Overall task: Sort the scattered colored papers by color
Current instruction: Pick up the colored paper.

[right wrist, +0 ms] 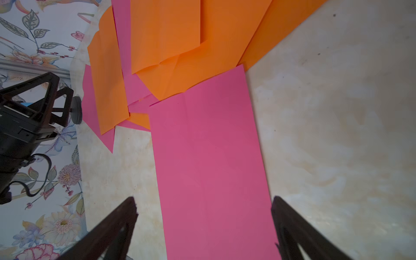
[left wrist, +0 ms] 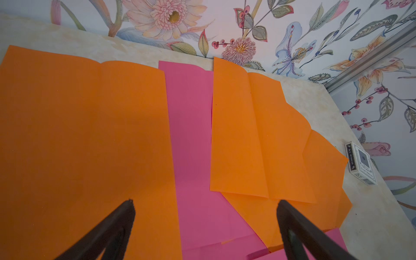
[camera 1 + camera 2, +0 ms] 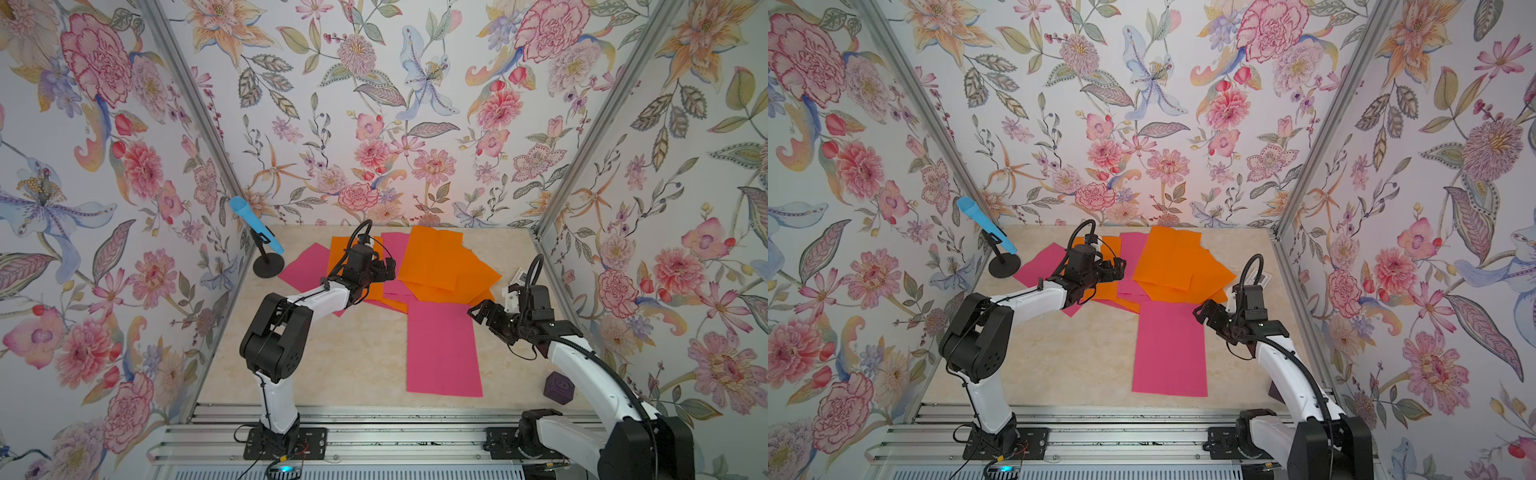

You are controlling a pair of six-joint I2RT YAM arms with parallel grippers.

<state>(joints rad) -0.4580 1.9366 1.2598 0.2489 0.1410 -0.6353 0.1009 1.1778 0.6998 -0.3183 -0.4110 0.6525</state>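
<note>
The robot's right gripper will close on the side edge (image 3: pixel 459 269) (image 1: pixel 200 16) of the top orange sheet in the pile, on the edge that faces the small white card box.
Orange papers (image 3: pixel 436 262) and pink papers (image 3: pixel 305 266) lie overlapped in a pile at the back of the table in both top views. One pink sheet (image 3: pixel 442 349) (image 3: pixel 1169 349) lies flat, reaching toward the front, its far end resting on the edge of the orange pile. My left gripper (image 3: pixel 386 268) (image 2: pixel 206 202) hovers open over the pile, above an orange sheet (image 2: pixel 85 135) and a pink strip (image 2: pixel 191 135). At the lone pink sheet's (image 1: pixel 211 157) right edge, my right gripper (image 3: pixel 478 311) (image 1: pixel 204 200) is open and holds nothing.
A blue microphone on a black stand (image 3: pixel 257 226) is at the back left corner. A small white card box (image 3: pixel 521 276) (image 2: pixel 361 164) lies by the right wall. A purple cube (image 3: pixel 559 388) sits front right. Bare marble table (image 3: pixel 332 361) shows front left.
</note>
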